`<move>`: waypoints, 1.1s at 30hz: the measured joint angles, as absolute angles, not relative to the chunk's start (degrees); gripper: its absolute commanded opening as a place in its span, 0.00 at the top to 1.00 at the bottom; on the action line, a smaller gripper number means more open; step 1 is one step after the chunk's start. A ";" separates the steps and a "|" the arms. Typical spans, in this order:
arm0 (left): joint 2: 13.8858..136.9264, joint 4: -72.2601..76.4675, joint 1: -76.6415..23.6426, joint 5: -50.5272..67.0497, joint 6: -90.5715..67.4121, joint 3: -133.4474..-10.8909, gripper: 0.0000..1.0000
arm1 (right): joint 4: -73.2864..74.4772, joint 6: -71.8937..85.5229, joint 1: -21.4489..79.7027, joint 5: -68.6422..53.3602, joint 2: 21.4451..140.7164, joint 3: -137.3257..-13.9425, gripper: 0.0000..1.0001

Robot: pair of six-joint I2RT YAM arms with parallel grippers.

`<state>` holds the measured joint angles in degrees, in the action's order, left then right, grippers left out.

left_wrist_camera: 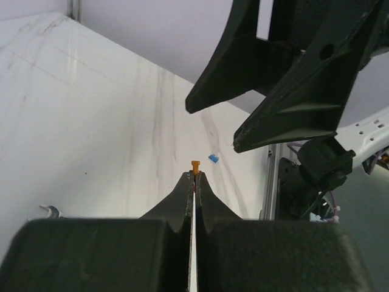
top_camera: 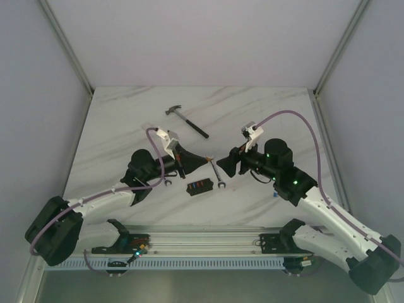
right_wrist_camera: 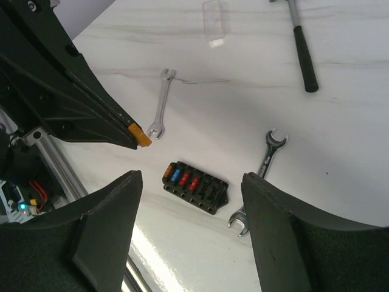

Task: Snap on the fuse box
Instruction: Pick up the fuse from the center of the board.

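Observation:
The loose end [top_camera: 211, 158] [right_wrist_camera: 144, 140] of the small orange fuse sticks out between my left gripper's fingers, and my right gripper will close on it.
The fuse box [right_wrist_camera: 194, 187] is a small black block lying on the white table, with orange, blue and two red fuses in its left slots; it also shows in the top view [top_camera: 199, 187]. My left gripper [left_wrist_camera: 195, 175] is shut on a small orange fuse [left_wrist_camera: 195, 165] and held above the table; its tip and the fuse show in the right wrist view [right_wrist_camera: 142, 137]. My right gripper [right_wrist_camera: 191, 179] is open and empty, hovering above the fuse box. In the top view the left gripper [top_camera: 207, 158] and right gripper [top_camera: 222, 164] nearly meet above the box.
A clear plastic cover [right_wrist_camera: 214, 21] lies farther back. Two silver wrenches [right_wrist_camera: 159, 104] [right_wrist_camera: 258, 182] flank the box. A black-handled hammer [top_camera: 187, 121] lies behind. A loose blue fuse [left_wrist_camera: 213, 158] lies near the right arm. The rail [top_camera: 208, 243] runs along the near edge.

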<state>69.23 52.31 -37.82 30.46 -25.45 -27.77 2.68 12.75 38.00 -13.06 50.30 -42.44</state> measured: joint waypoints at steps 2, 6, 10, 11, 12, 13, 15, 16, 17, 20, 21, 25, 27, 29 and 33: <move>68.58 53.23 -37.58 31.38 -25.63 -27.18 1.00 | 1.83 11.66 38.00 -14.90 51.03 -42.44 0.28; 68.16 56.01 -37.56 33.23 -26.57 -25.76 1.00 | 0.62 9.30 37.56 -19.05 52.62 -42.46 0.29; 66.98 56.93 -37.54 34.63 -27.38 -24.58 1.00 | -1.04 7.66 35.00 -25.04 54.41 -42.44 0.31; 66.46 57.01 -37.54 34.94 -27.46 -24.45 1.00 | -1.50 7.42 34.30 -26.55 54.83 -42.44 0.31; 65.89 56.99 -37.56 35.24 -27.57 -24.36 1.00 | -2.00 7.31 33.71 -27.99 55.18 -42.44 0.31; 65.30 57.01 -37.56 35.55 -27.75 -24.34 1.00 | -2.55 7.18 33.19 -29.47 55.51 -42.44 0.31; 64.01 57.21 -37.56 36.25 -28.01 -24.34 1.00 | -3.81 7.01 32.67 -32.51 55.94 -42.44 0.36; 63.51 57.32 -37.56 36.53 -28.21 -24.34 1.00 | -4.49 7.01 32.64 -33.95 56.10 -42.46 0.37; 63.13 57.39 -37.56 36.82 -28.27 -24.34 1.00 | -5.13 6.92 32.62 -35.38 56.23 -42.44 0.38; 62.37 57.34 -37.67 37.56 -28.42 -24.34 1.00 | -6.90 6.79 32.60 -39.83 56.36 -42.44 0.39; 62.28 57.28 -37.78 37.71 -28.40 -24.34 1.00 | -7.22 6.74 32.60 -41.08 56.36 -42.44 0.40; 62.37 56.90 -38.09 38.54 -28.40 -24.36 1.00 | -7.68 6.09 32.62 -45.43 56.14 -42.48 0.43; 62.57 56.84 -38.35 38.96 -28.40 -24.53 1.00 | -7.49 5.48 32.60 -46.94 56.10 -42.61 0.48; 62.87 56.47 -38.74 39.31 -28.34 -24.99 1.00 | -7.25 4.99 32.60 -48.42 56.12 -42.96 0.53; 63.53 55.53 -39.90 40.27 -27.66 -26.30 1.00 | -7.18 4.36 32.62 -51.20 56.53 -43.90 0.61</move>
<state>63.53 55.53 -39.90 40.27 -27.66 -26.30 -7.18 4.36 32.62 -51.20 56.53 -43.90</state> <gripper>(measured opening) 0.015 0.439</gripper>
